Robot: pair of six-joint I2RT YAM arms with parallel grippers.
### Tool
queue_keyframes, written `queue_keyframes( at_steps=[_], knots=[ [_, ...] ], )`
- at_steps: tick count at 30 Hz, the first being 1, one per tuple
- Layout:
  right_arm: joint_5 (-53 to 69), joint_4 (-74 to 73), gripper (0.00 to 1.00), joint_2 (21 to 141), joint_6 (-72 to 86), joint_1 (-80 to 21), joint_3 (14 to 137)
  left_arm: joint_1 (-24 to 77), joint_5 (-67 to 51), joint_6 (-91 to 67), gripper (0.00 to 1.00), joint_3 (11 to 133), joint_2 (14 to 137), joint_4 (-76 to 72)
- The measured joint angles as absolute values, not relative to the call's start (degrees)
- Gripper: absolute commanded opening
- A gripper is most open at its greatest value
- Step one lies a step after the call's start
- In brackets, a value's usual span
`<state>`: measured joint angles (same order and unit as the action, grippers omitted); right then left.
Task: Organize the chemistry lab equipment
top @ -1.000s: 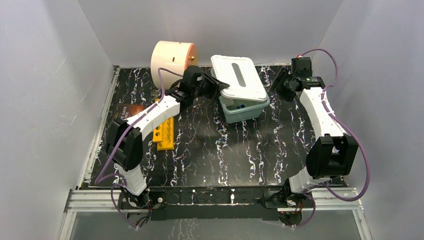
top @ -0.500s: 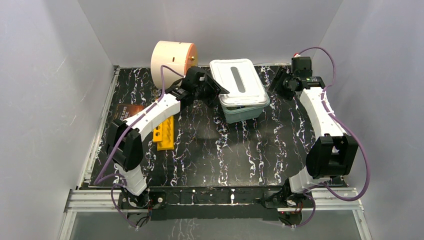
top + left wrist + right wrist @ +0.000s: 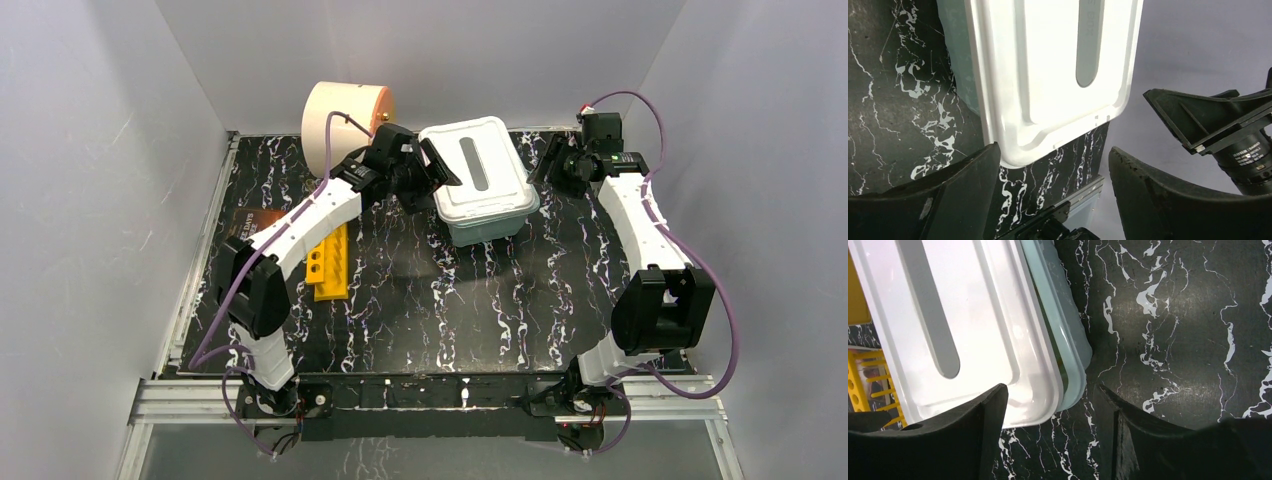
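Note:
The pale green bin's rim sticks out past the white lid's edge, so next I pull the lid's corner (image 3: 1047, 404) over it with my right gripper.
A white lid (image 3: 478, 170) with a grey slot lies flat on the pale green bin (image 3: 487, 226) at the back middle and hides what is inside. My left gripper (image 3: 438, 172) hovers at the lid's left edge, open, nothing between its fingers (image 3: 950, 197); the lid's corner (image 3: 1048, 75) lies just beyond them. At the bin's right side my right gripper (image 3: 549, 166) is open too, with the lid (image 3: 973, 325) and bin rim (image 3: 1070, 345) ahead of its fingers (image 3: 955, 437). The yellow tube rack (image 3: 330, 262) lies on the table under the left arm.
A cream drum with an orange face (image 3: 345, 112) stands at the back left. A dark brown card (image 3: 255, 222) lies flat at the left edge. Grey walls close in the black marbled table (image 3: 480, 300) on three sides.
The lid, held askew over the bin with the inside showing, now sits a little off to the left on it. My left gripper has opened and let it go. The right gripper has shifted slightly.

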<state>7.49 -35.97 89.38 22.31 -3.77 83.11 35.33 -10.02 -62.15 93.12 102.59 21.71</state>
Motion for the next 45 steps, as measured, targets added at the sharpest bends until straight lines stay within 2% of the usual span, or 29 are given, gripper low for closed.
queue_keyframes(
  at_steps=[10,17,20,26,33,41,45],
  knots=[
    [9.45,-35.88,0.74,89.54,19.62,-4.97,83.18,35.33,-10.24,-57.19,0.82,95.00,104.44,24.18],
    [5.76,-36.12,0.74,92.12,18.61,-7.66,84.66,35.33,-8.80,-52.75,0.85,98.45,104.64,25.96],
    [3.97,-36.38,0.74,93.82,18.04,-7.99,85.03,35.31,-7.38,-50.89,0.81,98.54,104.64,26.41],
    [-0.54,-37.26,0.70,97.17,17.54,-9.17,87.13,34.59,-6.17,-47.70,0.63,98.63,105.01,27.57],
    [-5.56,-36.93,0.60,97.23,17.89,-10.55,87.15,34.24,-7.86,-45.43,0.59,100.12,109.38,27.55],
    [-10.20,-37.69,0.57,95.83,17.82,-10.59,86.21,34.24,-11.11,-44.51,0.61,100.27,112.46,27.53],
    [-10.61,-37.65,0.53,95.59,17.82,-10.57,85.36,34.24,-12.23,-44.51,0.55,100.62,113.08,27.44]
  ],
)
